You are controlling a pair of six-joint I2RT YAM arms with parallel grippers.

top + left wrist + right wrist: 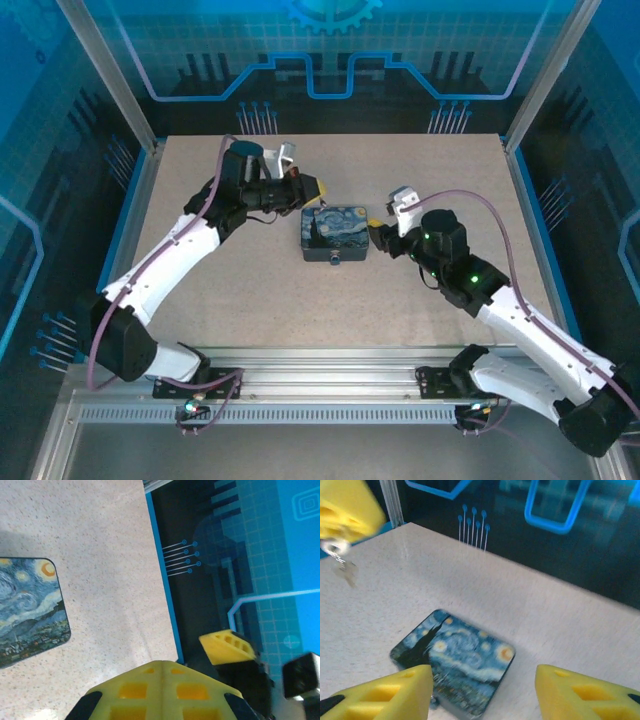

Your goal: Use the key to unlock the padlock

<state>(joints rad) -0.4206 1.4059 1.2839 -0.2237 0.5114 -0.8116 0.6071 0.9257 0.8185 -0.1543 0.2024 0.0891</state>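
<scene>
The left gripper's fingers cover the key's blade while its head hangs below, so the robot's right gripper should take that head (336, 546) before it goes to the padlock.
A box painted with a blue-and-yellow night sky (333, 232) lies mid-table, with a small dark lock fitting (335, 259) on its near side. My left gripper (316, 188) hangs just behind the box's far-left corner, its yellow fingers (162, 680) pressed together. In the right wrist view a small silvery key (347, 572) dangles on a ring below those shut left fingers (347, 507). My right gripper (378, 232) is at the box's right edge, open (482, 687), with the box (452, 662) between and beyond its fingers and nothing held.
Aluminium posts and blue transparent walls (540, 100) enclose the speckled table (230, 290). A blue strip (162, 580) marks the table's edge. One finger of the right gripper (227, 647) shows close beside the left fingers. A metal rail (320, 405) runs along the near edge.
</scene>
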